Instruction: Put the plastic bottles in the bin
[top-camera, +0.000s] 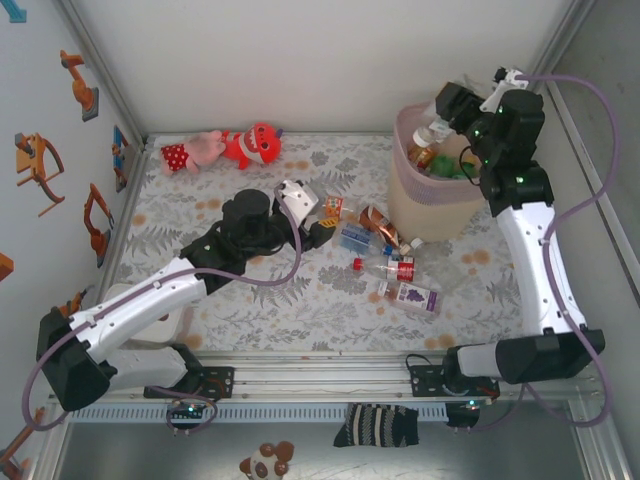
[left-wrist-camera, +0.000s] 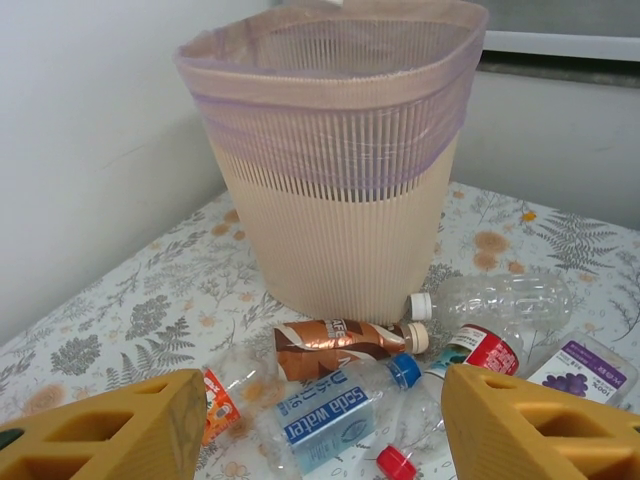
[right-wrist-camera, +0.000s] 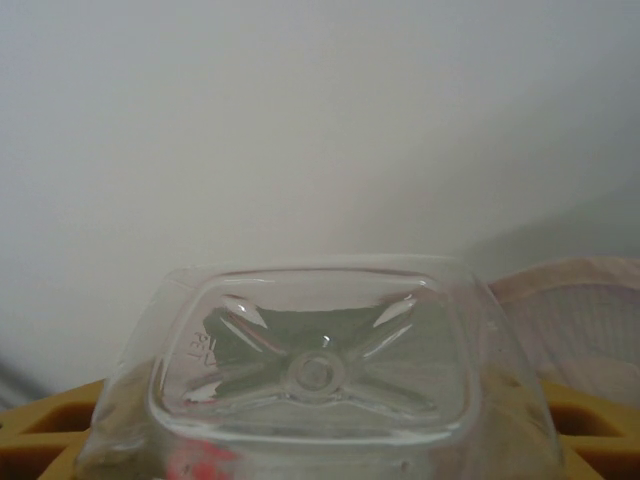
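The clear square-bottomed bottle will leave my right gripper on top of the green bottle inside the bin (top-camera: 449, 158).
The bin (top-camera: 425, 205), pink above and cream below, stands at the table's far right and holds several bottles (top-camera: 447, 162). My right gripper (top-camera: 443, 118) hangs over its rim, shut on a clear plastic bottle (right-wrist-camera: 318, 372) whose square base faces the wrist camera. Loose bottles lie in front and to the left of the bin: a blue "soda water" bottle (left-wrist-camera: 345, 412), a brown one (left-wrist-camera: 340, 345), an orange-labelled one (left-wrist-camera: 220, 400), a red-labelled one (left-wrist-camera: 487, 350), a purple-labelled one (left-wrist-camera: 585, 368) and a clear one (left-wrist-camera: 505, 300). My left gripper (left-wrist-camera: 322, 425) is open, high over the table, with the soda water bottle ahead and below, between its yellow fingers (left-wrist-camera: 110, 430).
Red and pink plush toys (top-camera: 228, 148) lie at the far left of the floral tablecloth (top-camera: 250, 300). White walls close in the left, back and right. The red-labelled bottle's red cap (left-wrist-camera: 396, 464) lies by the soda bottle. A striped sock (top-camera: 376, 425) lies below the front rail.
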